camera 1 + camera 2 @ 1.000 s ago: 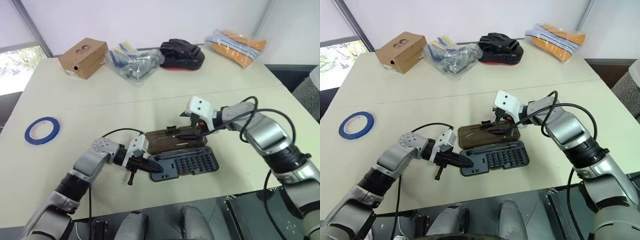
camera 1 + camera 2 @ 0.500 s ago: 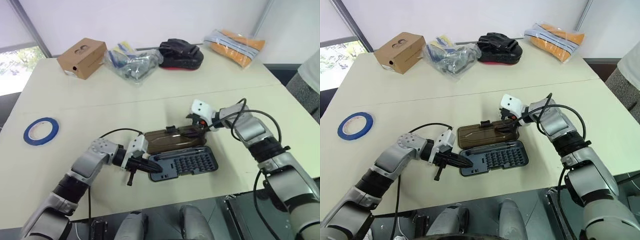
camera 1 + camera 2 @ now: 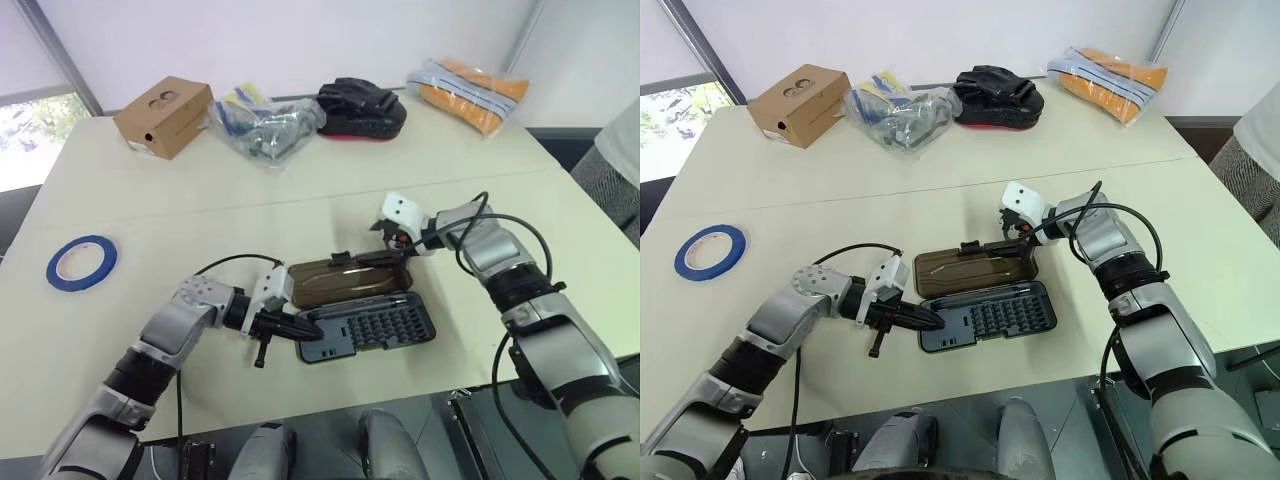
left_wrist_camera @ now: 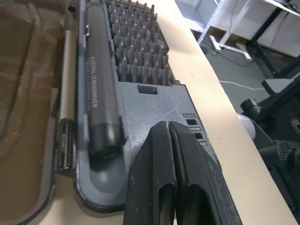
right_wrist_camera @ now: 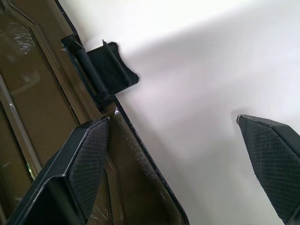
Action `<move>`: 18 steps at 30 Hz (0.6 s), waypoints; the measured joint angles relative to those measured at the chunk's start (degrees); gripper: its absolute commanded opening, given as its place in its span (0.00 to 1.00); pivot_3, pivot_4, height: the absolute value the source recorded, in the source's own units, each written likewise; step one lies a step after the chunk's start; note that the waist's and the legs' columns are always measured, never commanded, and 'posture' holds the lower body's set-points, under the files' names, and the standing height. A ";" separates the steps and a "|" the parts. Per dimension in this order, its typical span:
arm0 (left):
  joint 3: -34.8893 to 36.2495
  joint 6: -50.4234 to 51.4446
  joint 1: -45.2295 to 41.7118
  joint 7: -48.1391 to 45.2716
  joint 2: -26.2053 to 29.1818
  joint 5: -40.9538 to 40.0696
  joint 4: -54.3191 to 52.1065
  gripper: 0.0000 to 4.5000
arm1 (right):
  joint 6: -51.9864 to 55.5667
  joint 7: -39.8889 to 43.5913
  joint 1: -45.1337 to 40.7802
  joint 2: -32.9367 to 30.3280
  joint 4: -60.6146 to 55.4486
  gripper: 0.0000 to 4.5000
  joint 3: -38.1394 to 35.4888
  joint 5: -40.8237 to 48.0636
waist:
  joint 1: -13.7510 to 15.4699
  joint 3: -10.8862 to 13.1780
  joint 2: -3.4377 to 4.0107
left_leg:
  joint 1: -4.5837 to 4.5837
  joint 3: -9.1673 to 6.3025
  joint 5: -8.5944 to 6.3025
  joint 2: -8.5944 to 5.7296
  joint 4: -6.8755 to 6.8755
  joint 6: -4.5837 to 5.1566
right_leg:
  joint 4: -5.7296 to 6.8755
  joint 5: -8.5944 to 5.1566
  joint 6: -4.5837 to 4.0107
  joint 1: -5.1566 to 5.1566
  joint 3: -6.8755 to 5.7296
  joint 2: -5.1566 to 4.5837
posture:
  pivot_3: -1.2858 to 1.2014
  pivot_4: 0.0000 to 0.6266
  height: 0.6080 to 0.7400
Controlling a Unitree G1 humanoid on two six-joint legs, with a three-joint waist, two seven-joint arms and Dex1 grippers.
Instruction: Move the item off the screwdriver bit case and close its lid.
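My right gripper is at a slant to the lid's far edge, so it should turn to line up with that edge and pinch it next to the black latch (image 5: 117, 106).
The blue tape roll (image 3: 82, 260), the item, lies flat on the table at the far left, well away from the screwdriver bit case. The case lies open. Its dark tray (image 3: 370, 328) with rows of bits is nearest me, and the smoky brown lid (image 3: 345, 278) is folded flat behind it. My left gripper (image 3: 303, 329) is shut, with its tips resting on the tray's left end (image 4: 154, 105) beside the screwdriver handle (image 4: 98, 93). My right gripper (image 5: 171, 122) is open at the lid's far right edge. One finger (image 5: 89, 159) is over the lid near the black latch (image 5: 105, 70), and the other is over bare table.
Along the table's far edge stand a cardboard box (image 3: 165, 115), a clear bag of parts (image 3: 265, 125), a black-and-red pouch (image 3: 362, 108) and an orange-and-grey bag (image 3: 470, 85). A person's clothing (image 3: 625, 165) shows at the right edge. A black cable (image 3: 235, 264) loops over my right wrist.
My right arm has straightened and its elbow has dropped. Its open gripper has sunk a little toward the lid's far right edge. My left gripper has kept still on the tray.
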 measured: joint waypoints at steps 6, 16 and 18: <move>0.19 -0.03 -0.01 0.97 0.00 0.01 0.05 0.00 | -0.08 3.15 0.35 0.65 -0.83 0.23 0.20 -0.80 | -0.05 -0.01 0.00 | 0.02 0.00 0.01 0.00 0.02 -0.03 | 0.02 0.00 0.00 0.02 0.00 0.00 | 0.52 0.24 1.00; 1.18 -0.08 -1.23 2.63 -0.88 1.14 2.02 0.00 | -1.28 5.79 0.57 0.56 -2.22 0.00 -0.07 -2.63 | -0.12 -0.28 -0.01 | 0.21 -0.03 0.04 0.03 0.02 -0.07 | 0.05 0.00 -0.01 0.20 0.00 0.05 | 0.52 0.24 1.00; 1.28 -0.14 -1.58 2.91 -1.11 1.24 2.56 0.00 | -2.00 6.32 0.53 0.56 -2.11 0.00 0.13 -3.36 | -0.11 -0.32 -0.01 | 0.21 -0.03 0.04 0.03 0.02 -0.07 | 0.05 0.01 0.00 0.20 0.00 0.05 | 0.52 0.24 1.00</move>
